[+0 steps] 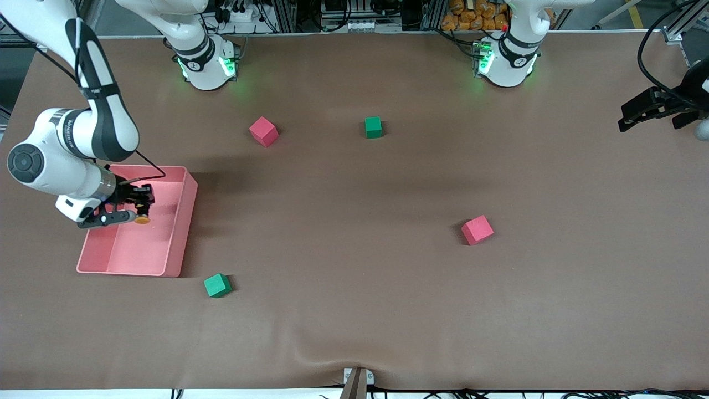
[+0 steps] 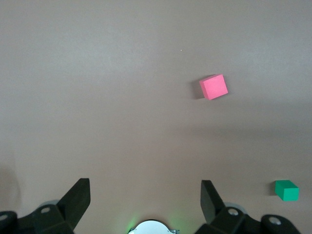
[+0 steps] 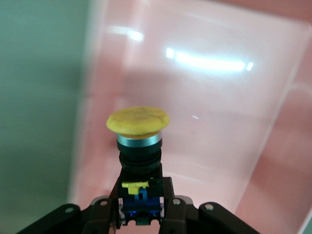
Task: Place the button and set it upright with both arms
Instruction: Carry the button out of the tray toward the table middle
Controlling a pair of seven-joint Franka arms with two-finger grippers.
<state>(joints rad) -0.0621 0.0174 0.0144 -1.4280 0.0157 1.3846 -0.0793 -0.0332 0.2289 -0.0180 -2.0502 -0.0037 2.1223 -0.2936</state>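
Observation:
I need to use my right gripper to set the button, held sideways with its cap pointing outward over the pink tray's inside, down and let it go on the open table (image 1: 365,224), between the pink tray and the farthest red cube.
The button (image 1: 142,218), with a yellow cap and a black-and-blue body, is held in my right gripper (image 1: 138,208), which is shut on its body. It is held sideways, with its cap pointing outward, over the inside of a pink tray (image 1: 178,244). In the right wrist view the button (image 3: 138,122) is seen from the side, with its cap toward the top of the view and the tray's floor (image 3: 224,102) behind it. My left gripper (image 1: 659,108) waits over the table edge at the left arm's end. In the left wrist view it (image 2: 145,187) is open and empty.
A red cube (image 1: 263,131) and a green cube (image 1: 373,127) lie near the arms' bases. Another red cube (image 1: 477,230) lies toward the left arm's end. A green cube (image 1: 217,285) lies beside the tray's near corner. The left wrist view shows a red cube (image 2: 213,87) and a green cube (image 2: 286,190).

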